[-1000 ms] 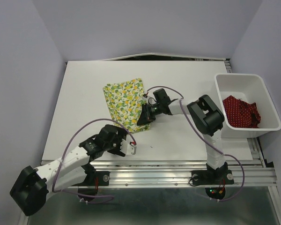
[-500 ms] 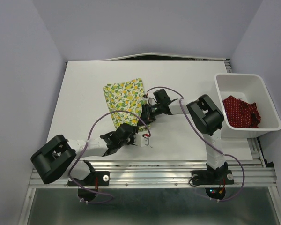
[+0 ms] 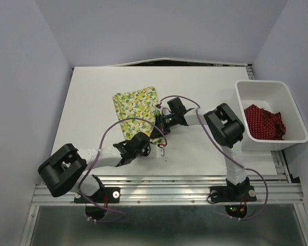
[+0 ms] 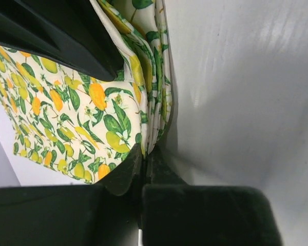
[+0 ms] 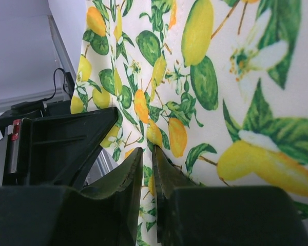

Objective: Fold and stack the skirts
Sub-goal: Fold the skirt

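Note:
Next, my left gripper lets go of the lemon skirt [image 3: 140, 135] on the table around the skirt's far edge.
The white skirt with the lemon print [image 3: 136, 108] lies folded flat on the table left of centre. My left gripper [image 3: 155, 144] is at the skirt's near right corner. In the left wrist view its jaws are shut on the layered edge of the lemon skirt [image 4: 113, 123], at the left gripper [image 4: 143, 152]. My right gripper [image 3: 157, 130] is just beyond it on the same edge. The right gripper [image 5: 150, 154] has its jaws pinched on a fold of the lemon cloth [image 5: 231, 77]. The red dotted skirt [image 3: 265, 122] lies crumpled in the bin.
The white plastic bin [image 3: 262, 85] stands at the table's right edge. The two wrists are close together at the skirt's corner, and the left gripper's black body [image 5: 56, 148] fills the left of the right wrist view. Bare white table [image 3: 97, 92] surrounds the skirt.
My left arm swung in from the near left to the lemon skirt's near right corner, and its jaws went from wide open to shut on the edge. The right gripper stayed put.

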`<state>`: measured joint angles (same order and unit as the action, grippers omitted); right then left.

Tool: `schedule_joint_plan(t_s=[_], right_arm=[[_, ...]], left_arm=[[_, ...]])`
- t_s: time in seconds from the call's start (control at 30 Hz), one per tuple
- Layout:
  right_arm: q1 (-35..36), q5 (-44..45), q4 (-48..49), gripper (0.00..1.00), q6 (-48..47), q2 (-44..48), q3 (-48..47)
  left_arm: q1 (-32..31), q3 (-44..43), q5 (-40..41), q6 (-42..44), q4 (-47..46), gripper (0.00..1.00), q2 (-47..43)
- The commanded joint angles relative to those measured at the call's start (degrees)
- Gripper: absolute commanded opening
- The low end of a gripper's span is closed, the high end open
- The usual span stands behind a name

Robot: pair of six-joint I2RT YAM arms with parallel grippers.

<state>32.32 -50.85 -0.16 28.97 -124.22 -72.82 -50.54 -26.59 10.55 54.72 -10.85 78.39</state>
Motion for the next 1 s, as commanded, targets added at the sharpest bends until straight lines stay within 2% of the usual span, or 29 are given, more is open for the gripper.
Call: schedule_joint_plan(t_s=[0.0, 0.1, 0.23, 0.27, 0.33, 0.57, 0.77, 0.97], right_arm=[[0.29, 1.81, -2.65, 0.20, -0.93, 0.55, -1.10], [-0.76, 1.54, -2.91, 0.29, -1.89, 2.40, -2.85], [-2.26, 2.77, -3.61, 0.49, -4.70, 5.39, -7.24], [-2.95, 3.12, -4.75, 0.57, -5.76, 6.18, -8.56], [-2.96, 4.88, -7.20, 0.63, -9.26, 6.36, -13.12], [-2.96, 8.22, -10.47, 0.66, -16.22, 1.45, -27.63], [-2.96, 9.80, -10.39, 0.65, -20.53, -8.22, -40.36], [-2.34, 9.02, -8.80, 0.66, -23.87, -16.83, -46.79]], left_arm=[[-0.08, -3.90, -5.52, -2.34, 10.65, 0.00, -3.76], [-0.08, -5.31, -10.10, -2.25, 16.20, 0.00, -5.70], [-0.08, -6.98, -15.81, -2.07, 21.74, 0.00, -8.42], [-0.08, -7.25, -17.82, -1.90, 22.88, 0.00, -9.39], [-0.08, -7.86, -19.68, -1.28, 25.96, 0.00, -12.28], [-0.08, -8.21, -26.45, 2.23, 33.87, 0.00, -19.24], [-0.17, -8.92, -32.07, 5.40, 39.49, 0.00, -22.05], [-0.08, -11.55, -34.89, 4.79, 42.31, 0.00, -22.58]])
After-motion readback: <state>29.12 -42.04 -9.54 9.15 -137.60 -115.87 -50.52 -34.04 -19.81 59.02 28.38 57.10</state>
